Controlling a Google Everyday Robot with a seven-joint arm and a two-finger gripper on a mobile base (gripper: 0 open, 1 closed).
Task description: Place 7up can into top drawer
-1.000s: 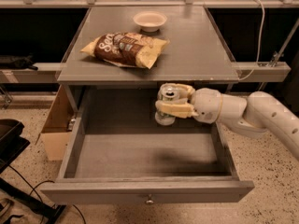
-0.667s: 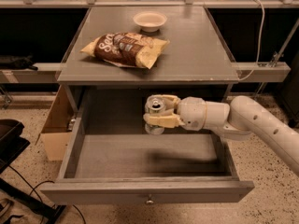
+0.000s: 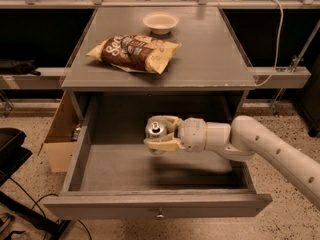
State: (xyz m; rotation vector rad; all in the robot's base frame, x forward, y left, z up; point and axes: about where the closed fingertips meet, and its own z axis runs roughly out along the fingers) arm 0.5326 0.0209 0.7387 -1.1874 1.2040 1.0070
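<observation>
My gripper is going to set the 7up can down on the bottom of the drawer, just off the middle (image 3: 147,162) toward the cardboard box.
The 7up can (image 3: 154,132), pale with a silver pull-tab top, is held upright in my gripper (image 3: 161,133), whose cream fingers (image 3: 163,144) are shut around its sides. The white arm reaches in from the right. The can hangs over the inside of the open top drawer (image 3: 125,171), near its middle and toward the back, a little above the drawer floor. The drawer's flat front panel with a small round knob (image 3: 160,215) is pulled out toward the camera.
On the grey cabinet top (image 3: 220,59) lie a brown and yellow chip bag (image 3: 134,51) and a white bowl (image 3: 160,22). A cardboard box (image 3: 60,134) stands left of the cabinet. Black gear sits on the floor at the lower left.
My gripper has carried the can leftward, from the right side of the drawer toward its middle, and slightly lower. The drawer, bag and bowl have not moved.
</observation>
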